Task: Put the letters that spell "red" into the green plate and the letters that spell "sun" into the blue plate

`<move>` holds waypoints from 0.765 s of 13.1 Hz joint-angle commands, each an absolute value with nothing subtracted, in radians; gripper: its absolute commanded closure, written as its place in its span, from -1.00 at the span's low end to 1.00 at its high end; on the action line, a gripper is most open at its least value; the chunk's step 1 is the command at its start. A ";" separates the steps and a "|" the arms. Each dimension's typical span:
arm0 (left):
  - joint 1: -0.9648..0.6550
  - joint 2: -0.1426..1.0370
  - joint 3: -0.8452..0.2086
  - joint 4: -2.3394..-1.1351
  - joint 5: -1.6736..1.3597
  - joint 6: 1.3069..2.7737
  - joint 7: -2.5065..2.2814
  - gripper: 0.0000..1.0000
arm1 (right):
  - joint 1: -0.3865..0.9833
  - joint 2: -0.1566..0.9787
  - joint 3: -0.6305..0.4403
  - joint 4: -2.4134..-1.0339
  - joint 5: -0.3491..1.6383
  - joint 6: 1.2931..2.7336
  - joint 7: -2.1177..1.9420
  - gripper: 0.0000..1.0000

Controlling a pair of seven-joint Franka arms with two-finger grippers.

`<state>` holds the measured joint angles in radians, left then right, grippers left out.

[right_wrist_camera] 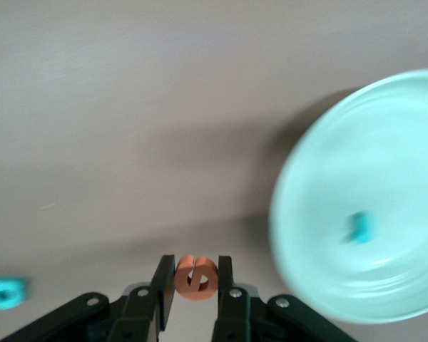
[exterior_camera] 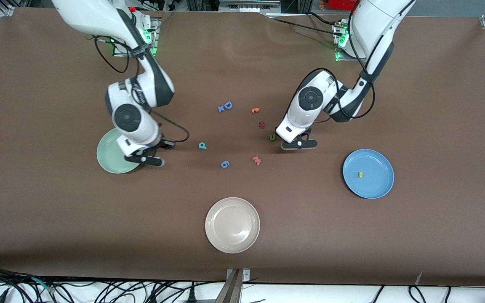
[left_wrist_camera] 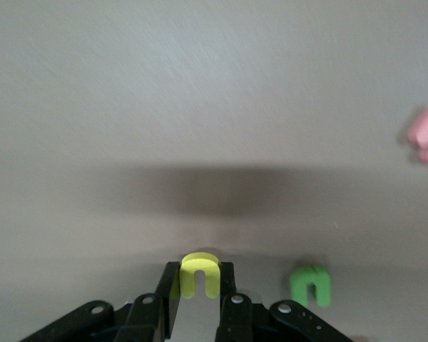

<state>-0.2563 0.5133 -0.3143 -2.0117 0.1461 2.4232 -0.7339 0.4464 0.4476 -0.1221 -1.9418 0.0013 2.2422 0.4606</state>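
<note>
The robot's left gripper will release the yellow u/n letter in the blue plate [exterior_camera: 375, 176], beside the small yellow letter.
My left gripper [left_wrist_camera: 200, 276] is shut on a yellow u/n letter [left_wrist_camera: 199, 273], low over the table [exterior_camera: 298, 144]. A green u/n letter [left_wrist_camera: 311, 285] lies just beside it [exterior_camera: 272, 137]. The blue plate [exterior_camera: 377, 189] holds one small yellow letter [exterior_camera: 359, 174]. My right gripper [right_wrist_camera: 196, 278] is shut on the orange "e" [right_wrist_camera: 196, 277], above the table at the edge of the green plate [exterior_camera: 107, 158]. A teal letter [right_wrist_camera: 359, 228] lies in the green plate [right_wrist_camera: 371, 142]. Another teal letter [exterior_camera: 202, 145] lies on the table between the arms.
A beige-white plate [exterior_camera: 232, 206] stands nearest the front camera. Loose letters lie mid-table: a pink "w" [exterior_camera: 257, 160], a blue "6" [exterior_camera: 224, 164], a blue "D" with a small "x" [exterior_camera: 225, 106], an orange letter [exterior_camera: 255, 110] and a dark red one [exterior_camera: 262, 124].
</note>
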 commanded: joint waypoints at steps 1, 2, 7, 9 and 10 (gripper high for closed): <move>-0.184 0.497 -0.318 -1.869 0.181 2.202 -0.622 0.62 | 0.448 0.449 -0.204 -1.960 0.006 2.229 0.317 0.71; -0.140 0.497 -0.318 -1.830 0.179 2.144 -0.553 0.62 | 0.434 0.452 -0.222 -1.963 0.006 2.229 0.273 0.71; 0.138 0.506 -0.318 -1.789 0.181 2.088 -0.169 0.62 | 0.290 0.514 -0.222 -1.979 0.011 2.230 0.107 0.65; 0.195 0.523 -0.318 -1.789 0.183 2.106 -0.106 0.61 | 0.282 0.519 -0.222 -1.979 0.011 2.229 0.094 -0.57; 0.204 0.532 -0.316 -1.789 0.183 2.123 -0.106 0.28 | 0.282 0.515 -0.222 -1.976 0.011 2.226 0.092 -0.83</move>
<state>0.1948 0.5100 -0.3006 -1.7977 0.1542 2.1062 -0.1226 0.2808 0.5250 -0.2311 -1.9777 0.0015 2.2317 0.1086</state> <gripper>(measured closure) 0.736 0.555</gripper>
